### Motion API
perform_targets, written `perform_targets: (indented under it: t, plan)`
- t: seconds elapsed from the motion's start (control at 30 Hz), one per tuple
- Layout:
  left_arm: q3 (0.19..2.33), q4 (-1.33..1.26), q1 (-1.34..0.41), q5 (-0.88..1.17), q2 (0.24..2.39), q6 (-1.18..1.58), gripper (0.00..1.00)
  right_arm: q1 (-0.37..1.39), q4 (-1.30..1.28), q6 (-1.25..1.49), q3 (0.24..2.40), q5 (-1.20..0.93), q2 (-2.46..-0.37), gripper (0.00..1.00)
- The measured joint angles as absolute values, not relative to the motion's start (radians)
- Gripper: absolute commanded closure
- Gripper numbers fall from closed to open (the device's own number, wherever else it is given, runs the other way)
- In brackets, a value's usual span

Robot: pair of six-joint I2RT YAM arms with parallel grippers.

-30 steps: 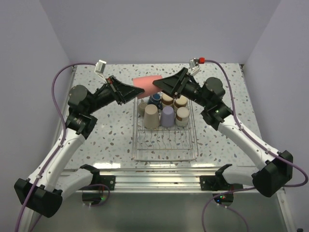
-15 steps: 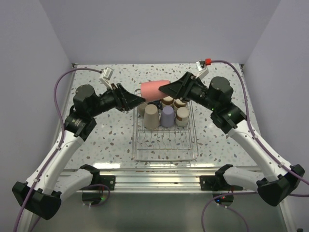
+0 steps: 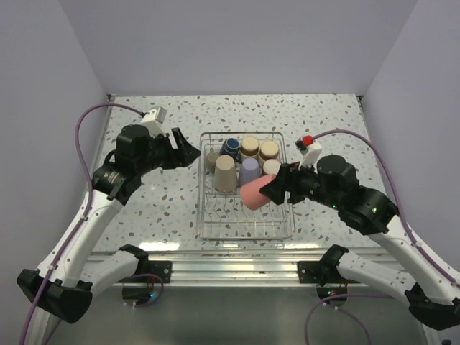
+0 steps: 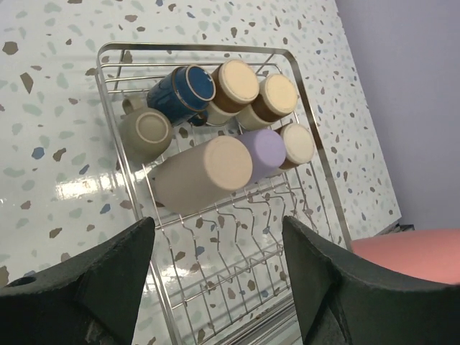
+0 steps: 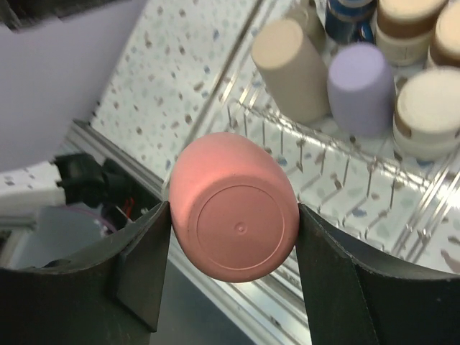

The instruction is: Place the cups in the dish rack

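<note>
The coral-pink cup will go down from my right gripper in the dish rack's near corner on that gripper's side (image 3: 265,225).
The coral-pink cup (image 3: 251,193) lies on its side between the fingers of my right gripper (image 3: 264,190), above the middle right of the dish rack (image 3: 200,215). In the right wrist view its base (image 5: 237,228) faces the camera, and my right gripper (image 5: 233,214) is shut on its sides. At the rack's far end stand a tall beige tumbler (image 3: 225,172), a lavender tumbler (image 3: 249,171), a dark blue mug (image 3: 231,147) and several short tan cups (image 3: 249,146). My left gripper (image 3: 188,152) hangs open and empty at the rack's far left corner, the rack (image 4: 108,122) below its jaws.
A metal rail (image 3: 230,266) runs along the table's near edge, just in front of the rack. Speckled tabletop (image 3: 158,208) lies on both sides of the rack. Walls close in the left, right and far sides.
My left gripper opened, let go of the coral-pink cup and drew back to the left. My right gripper carried the cup down and toward the near side, over the rack.
</note>
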State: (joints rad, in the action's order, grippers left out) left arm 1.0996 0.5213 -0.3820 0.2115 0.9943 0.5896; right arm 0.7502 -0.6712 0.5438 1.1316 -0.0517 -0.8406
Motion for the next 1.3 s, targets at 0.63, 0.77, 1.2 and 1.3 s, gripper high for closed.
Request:
perform_targets:
  t: [0.63, 0.77, 1.2, 1.3]
  plan:
    - [1.100, 0.547, -0.382, 0.172, 1.031, 0.582, 0.28, 0.792, -0.834, 0.537, 0.958, 0.069, -0.897, 1.00]
    - [1.100, 0.554, -0.382, 0.165, 1.024, 0.582, 0.27, 0.793, -0.826, 0.519, 0.935, 0.051, -0.880, 1.00]
    - [1.100, 0.555, -0.382, 0.160, 1.035, 0.583, 0.28, 0.801, -0.783, 0.458, 0.888, -0.062, -0.907, 1.00]
    - [1.100, 0.554, -0.382, 0.160, 1.044, 0.585, 0.28, 0.801, -0.783, 0.451, 0.880, -0.060, -0.930, 1.00]
